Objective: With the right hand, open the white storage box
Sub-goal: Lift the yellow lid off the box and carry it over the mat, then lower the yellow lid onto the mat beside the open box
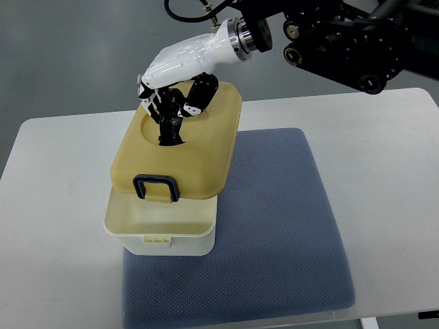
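Next, my right gripper sets the cream-yellow lid, now held above the storage box, down on the blue-grey mat's far half [276, 169], so that it lies there beside the storage box.
The white storage box [161, 233] stands on the table's near left, partly on the mat. Its cream-yellow lid [199, 154] is tilted and shifted toward the far side, so the box's front rim and part of its inside show. A dark latch [156, 186] hangs at the lid's front edge. My right hand [168, 110], white with black fingers, comes in from the upper right. It sits over the round recess on top of the lid. Its fingers are curled down into that recess, gripping the lid. The left arm is out of view.
A blue-grey mat [281, 226] covers the middle and near part of the white table [55, 205]. The black right arm [343, 38] spans the upper right above the table's far edge. Grey floor lies beyond the table.
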You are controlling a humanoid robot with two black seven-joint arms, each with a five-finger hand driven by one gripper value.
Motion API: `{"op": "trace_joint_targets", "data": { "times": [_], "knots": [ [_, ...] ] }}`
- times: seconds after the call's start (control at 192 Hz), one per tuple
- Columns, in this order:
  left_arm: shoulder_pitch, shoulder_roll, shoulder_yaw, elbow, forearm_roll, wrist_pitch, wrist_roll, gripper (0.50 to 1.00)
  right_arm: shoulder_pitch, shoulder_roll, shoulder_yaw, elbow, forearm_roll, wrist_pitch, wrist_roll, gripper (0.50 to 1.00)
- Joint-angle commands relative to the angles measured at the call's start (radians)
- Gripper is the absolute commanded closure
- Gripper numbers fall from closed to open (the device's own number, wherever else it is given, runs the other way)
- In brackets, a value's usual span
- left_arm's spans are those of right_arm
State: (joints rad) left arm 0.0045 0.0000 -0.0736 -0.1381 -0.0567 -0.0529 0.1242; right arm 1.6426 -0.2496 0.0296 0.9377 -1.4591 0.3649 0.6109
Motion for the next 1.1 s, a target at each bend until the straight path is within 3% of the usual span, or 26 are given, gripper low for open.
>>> {"op": "trace_joint_targets", "data": {
  "times": [0.0, 0.229, 0.464, 0.886, 1.094],
  "knots": [
    [0.000, 0.000, 0.000, 0.000, 0.000, -0.001, 0.000, 0.500, -0.012, -0.073, 0.015, -0.008, 0.019, -0.024, 0.000, 1.000],
    [0.000, 0.000, 0.000, 0.000, 0.000, -0.001, 0.000, 0.500, -0.128, -0.238, 0.104, -0.011, 0.020, -0.057, 0.000, 1.000],
    [0.000, 0.000, 0.000, 0.000, 0.000, -0.001, 0.000, 0.500, -0.247, -0.327, 0.138, -0.013, 0.019, -0.116, 0.000, 1.000],
    [0.000, 0.000, 0.000, 0.000, 0.000, -0.001, 0.000, 0.500, -0.417, -0.363, 0.139, -0.016, 0.019, -0.251, 0.000, 1.000],
    [0.000, 0.000, 0.000, 0.000, 0.000, 0.001, 0.000, 0.500, -0.481, -0.379, 0.138, -0.016, 0.019, -0.282, 0.000, 1.000]
  ]
}}
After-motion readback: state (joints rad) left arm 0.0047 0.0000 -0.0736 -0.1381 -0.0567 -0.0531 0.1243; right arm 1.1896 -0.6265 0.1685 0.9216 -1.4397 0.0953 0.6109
